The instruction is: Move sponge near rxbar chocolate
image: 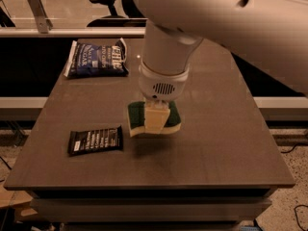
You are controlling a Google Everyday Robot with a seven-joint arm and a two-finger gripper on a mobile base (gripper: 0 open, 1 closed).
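Next, I let go of the sponge on the brown table (151,145) next to the inner end of the rxbar chocolate. The sponge is held slightly above the tabletop now.
My gripper (155,119) hangs over the middle of the table, shut on the sponge (136,116), which has a dark green top and a pale yellow base. It holds the sponge slightly above the tabletop, with a shadow beneath it. The rxbar chocolate (95,140), a flat black bar with white lettering, lies on the table to the left of the sponge and a little nearer the front edge, a short gap apart.
A dark blue chip bag (97,58) lies at the table's back left. The brown table (231,148) has edges close at front and right. A rail and an office chair stand behind the table.
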